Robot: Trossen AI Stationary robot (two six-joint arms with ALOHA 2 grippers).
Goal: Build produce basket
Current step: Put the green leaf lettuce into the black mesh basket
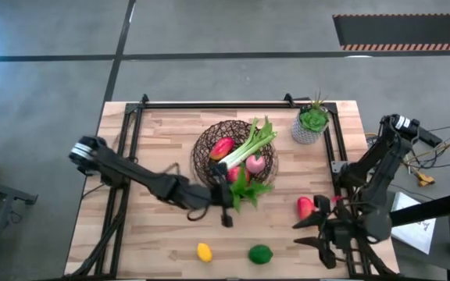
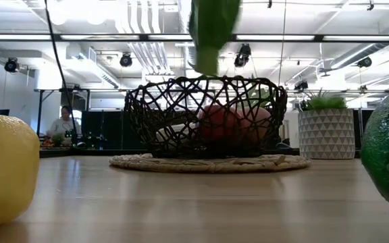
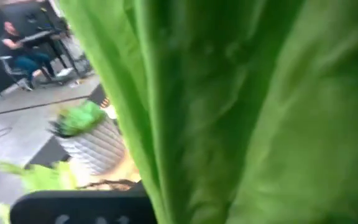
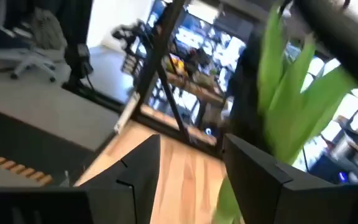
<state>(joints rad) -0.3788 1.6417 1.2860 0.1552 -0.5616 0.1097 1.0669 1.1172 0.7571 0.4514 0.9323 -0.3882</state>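
Observation:
The long green vegetable is hanging upright at the rim of the basket, so next my left gripper lowers it in, then lets go of it to leave it beside the celery (image 1: pixel 238 148).
The dark wire basket (image 1: pixel 209 144) stands mid-table on its pale woven base (image 2: pixel 208 163). In it lie a red-orange fruit (image 1: pixel 222 147), a pink fruit (image 1: pixel 255 164) and the pale green celery stalk (image 1: pixel 255 139), which leans over the far rim. My left gripper (image 1: pixel 226 204) is at the basket's near rim, shut on the long green vegetable (image 1: pixel 248 189). My right gripper (image 1: pixel 307 232) is part open and raised high near the right edge, near a red fruit (image 1: pixel 306 207) lying on the table. The yellow lemon (image 1: pixel 203 251) and green lime (image 1: pixel 260 254) rest near the near edge. My left gripper holds the long green vegetable from the table's left and near side. Its leaves (image 3: pixel 241 106) fill the wrist view and hide the place of contact. The vegetable is lifted clear; its lower end (image 2: pixel 209 64) hangs above the basket's near rim.
A small grey pot with a green plant (image 1: pixel 312 123) stands at the far right corner. Black frame rails (image 1: pixel 135 125) run along the left, far and right edges. Bare wood lies between the basket and the lemon and lime. A person (image 2: pixel 63 123) sits in the room beyond.

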